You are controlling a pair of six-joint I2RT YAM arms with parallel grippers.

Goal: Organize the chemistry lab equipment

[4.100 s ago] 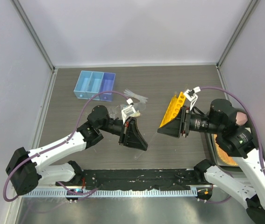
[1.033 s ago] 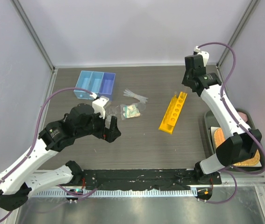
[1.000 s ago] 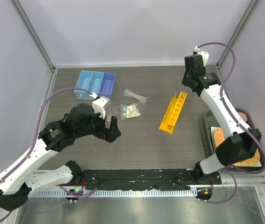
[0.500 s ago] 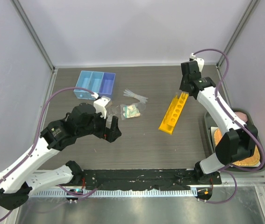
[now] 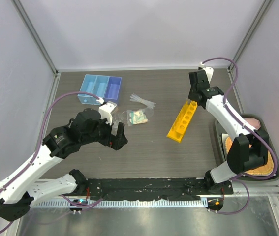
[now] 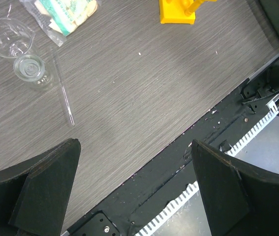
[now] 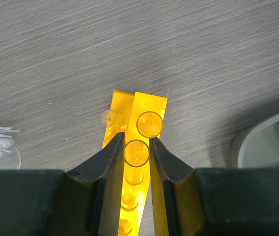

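Note:
Next, my right gripper releases the clear test tube, now upright over the yellow rack, in the yellow rack's hole (image 5: 189, 110) (image 7: 138, 153) next to the tube at its far end.
My right gripper (image 7: 136, 138) is shut on a clear test tube (image 7: 136, 154) held upright over the far end of the yellow rack (image 7: 151, 104), above its second hole. Another clear tube (image 7: 150, 124) stands in the end hole. Seen from above, the right gripper (image 5: 195, 95) hangs over the rack (image 5: 181, 121). My left gripper (image 6: 134, 145) is open with nothing between its fingers, above the left-middle of the table. Beyond it lie a tiny beaker (image 6: 30, 68), a clear cup (image 6: 9, 35), a thin glass rod (image 6: 64, 97) and the packet (image 6: 65, 12). Droppers (image 5: 143, 101) lie behind the packet (image 5: 138, 117).
A blue divided tray (image 5: 100, 88) stands at the back left. At the right edge a grey tray (image 5: 219, 132) holds the orange mat (image 5: 230, 145) and the pink cup (image 5: 254, 123). A black rail (image 6: 178, 162) runs along the near edge.
The right arm has swung back and right from over the middle of the table, bringing the tube over the rack's far end. The left arm has moved left and opened its gripper.

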